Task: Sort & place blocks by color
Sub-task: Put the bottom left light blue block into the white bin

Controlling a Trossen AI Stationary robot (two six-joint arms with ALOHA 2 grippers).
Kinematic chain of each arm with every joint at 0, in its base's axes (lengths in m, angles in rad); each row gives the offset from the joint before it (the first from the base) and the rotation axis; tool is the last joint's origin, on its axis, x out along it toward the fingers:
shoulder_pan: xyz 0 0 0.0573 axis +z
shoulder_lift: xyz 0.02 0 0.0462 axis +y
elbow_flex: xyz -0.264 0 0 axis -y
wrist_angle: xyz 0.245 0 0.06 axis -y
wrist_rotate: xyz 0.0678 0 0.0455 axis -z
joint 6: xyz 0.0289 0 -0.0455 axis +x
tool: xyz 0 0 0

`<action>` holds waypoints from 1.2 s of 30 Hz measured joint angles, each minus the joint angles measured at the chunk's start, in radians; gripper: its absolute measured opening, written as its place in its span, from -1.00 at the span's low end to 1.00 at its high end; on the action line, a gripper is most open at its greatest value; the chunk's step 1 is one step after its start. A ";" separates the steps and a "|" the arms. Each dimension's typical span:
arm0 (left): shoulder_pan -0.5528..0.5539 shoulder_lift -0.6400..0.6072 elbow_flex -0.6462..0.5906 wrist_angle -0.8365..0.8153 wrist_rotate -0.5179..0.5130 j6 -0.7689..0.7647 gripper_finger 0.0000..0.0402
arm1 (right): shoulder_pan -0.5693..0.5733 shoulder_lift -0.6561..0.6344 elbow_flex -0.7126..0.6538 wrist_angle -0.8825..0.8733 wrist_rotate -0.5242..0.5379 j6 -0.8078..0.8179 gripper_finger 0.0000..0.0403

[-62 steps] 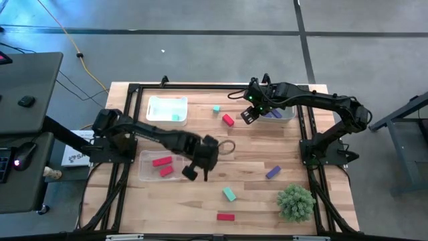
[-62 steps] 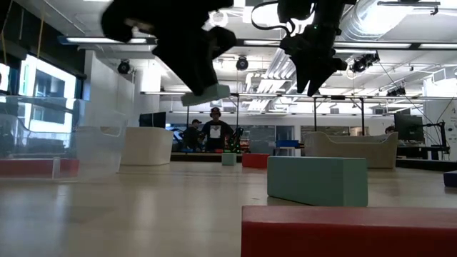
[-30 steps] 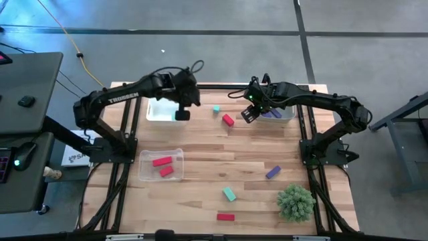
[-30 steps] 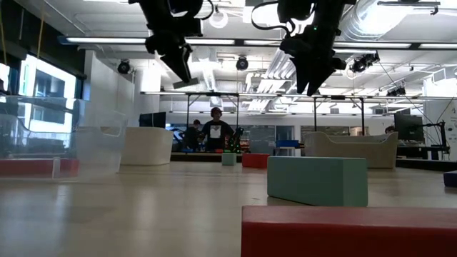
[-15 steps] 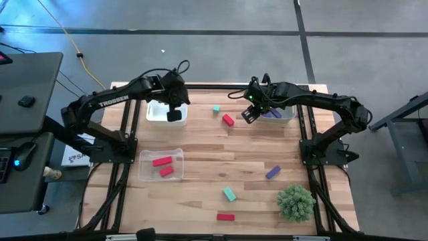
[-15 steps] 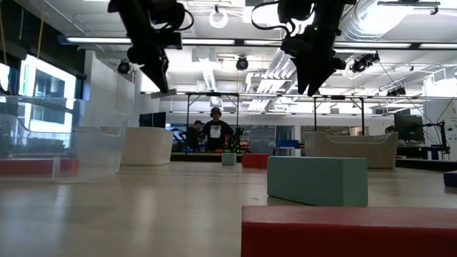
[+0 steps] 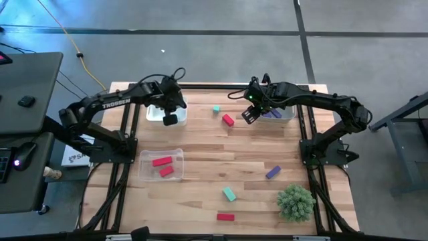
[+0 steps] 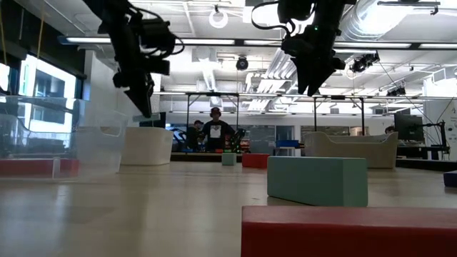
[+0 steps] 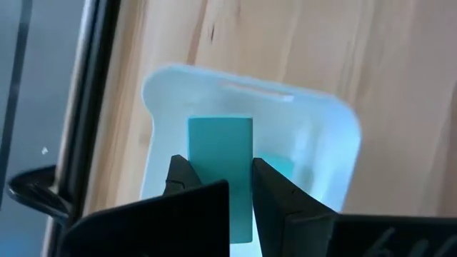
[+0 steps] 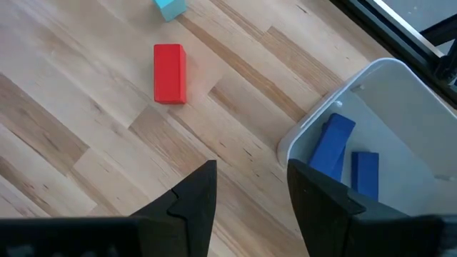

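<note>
Next, my left gripper releases its teal block in the far white tray (image 7: 172, 116) (image 9: 235, 196), next to the second teal block. The held block is now over that tray.
My left gripper (image 7: 170, 119) hangs over the white tray (image 7: 157, 106) at the table's far left, shut on a teal block (image 9: 220, 143). A second teal block (image 9: 285, 168) lies in that tray. My right gripper (image 7: 249, 115) stands open above the wood, beside the far-right tray (image 10: 371, 93) that holds three purple blocks (image 10: 332, 139). Nothing is between its fingers (image 10: 193, 196). A red block (image 7: 228, 120) and a small teal block (image 7: 216, 108) lie flat on the table between the two grippers. My left gripper pinches the teal block by its two long sides (image 9: 220, 178) between its two fingers. The fingers come from above, slanting down, and the block's free end sticks out past the fingertips. The block hangs clear above the tray's inside.
A clear tray (image 7: 144, 171) at the near left holds two red blocks. Loose on the wood lie a purple block (image 7: 273, 172), a teal block (image 7: 229, 194) and a red block (image 7: 225, 216). A spiky green plant (image 7: 295, 202) stands at the near right. People stand in the room beyond (image 8: 214, 132).
My left gripper has gone toward the table's far edge, carrying the teal block, and now hangs over the far-left tray. It stays shut on the block.
</note>
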 joint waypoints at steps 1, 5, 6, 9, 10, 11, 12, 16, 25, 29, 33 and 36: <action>0.006 0.001 -0.011 0.004 0.000 0.000 -1.00 | 0.000 0.000 0.000 0.000 0.000 0.000 -0.20; 0.019 0.001 -0.055 0.033 0.000 0.000 -1.00 | 0.000 0.000 0.000 0.000 -0.003 0.004 -0.20; 0.023 0.001 -0.066 0.036 0.000 0.000 -1.00 | 0.000 0.000 0.000 0.000 -0.007 0.004 -0.20; 0.033 0.001 -0.091 0.046 0.001 0.000 -1.00 | 0.002 0.000 0.000 0.001 -0.019 0.009 -0.20; 0.035 0.001 -0.099 0.053 0.001 0.000 -1.00 | 0.003 0.000 0.000 0.001 -0.028 0.020 -0.20; 0.038 0.001 -0.106 0.058 0.003 0.000 -1.00 | 0.003 0.000 0.000 0.001 -0.039 0.028 -0.20; 0.040 0.001 -0.112 0.063 0.005 0.000 -1.00 | 0.003 0.000 0.000 0.003 -0.053 0.032 -0.20; 0.051 0.001 -0.137 0.085 0.017 0.000 -1.00 | 0.003 0.000 0.000 0.004 -0.112 0.072 -0.20; 0.086 0.033 -0.151 0.100 0.018 0.042 -1.00 | 0.003 0.000 0.000 0.004 -0.186 0.162 -0.20; 0.098 0.065 -0.151 0.101 0.031 0.072 -1.00 | 0.014 0.000 0.000 0.009 -0.195 0.209 -0.20; 0.111 0.096 -0.151 0.104 0.044 0.090 -1.00 | 0.032 0.000 0.000 0.029 -0.200 0.239 -0.20; 0.116 0.115 -0.151 0.107 0.044 0.106 -1.00 | 0.044 0.000 0.000 0.057 -0.204 0.251 -0.20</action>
